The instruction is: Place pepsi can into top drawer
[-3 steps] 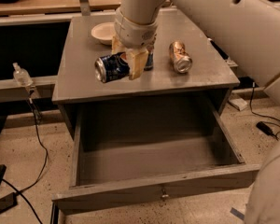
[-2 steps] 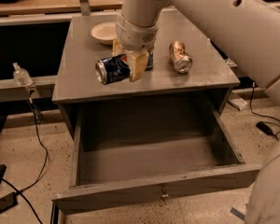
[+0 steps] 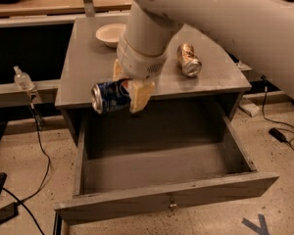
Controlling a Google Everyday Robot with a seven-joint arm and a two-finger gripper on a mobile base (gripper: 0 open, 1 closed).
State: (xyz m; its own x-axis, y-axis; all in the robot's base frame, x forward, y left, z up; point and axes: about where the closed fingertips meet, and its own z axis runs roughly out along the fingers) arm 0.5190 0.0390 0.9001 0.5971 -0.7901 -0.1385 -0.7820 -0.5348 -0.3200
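Observation:
The pepsi can, now hanging over the cabinet top's front edge, will be let go by my gripper on the bottom of the top drawer, close behind the grey front (image 3: 149,172) with the knob.
My gripper (image 3: 130,88) is shut on the pepsi can (image 3: 108,96), a dark blue can with a silver end. The can lies on its side in the yellowish fingers (image 3: 140,94), its end facing left. It hangs over the front edge of the cabinet top, above the back left of the top drawer (image 3: 157,199). The drawer is pulled out wide and nothing lies in it. It has a flat grey front with a small metal knob (image 3: 172,204). My white arm reaches down from the upper right.
A gold can (image 3: 188,59) lies on its side on the grey cabinet top (image 3: 83,67), right of my gripper. A white bowl (image 3: 110,34) sits at the back. A small clear bottle (image 3: 22,78) stands on a ledge at left. Cables run over the floor.
My gripper has carried the pepsi can forward over the drawer's back edge. The camera has not moved.

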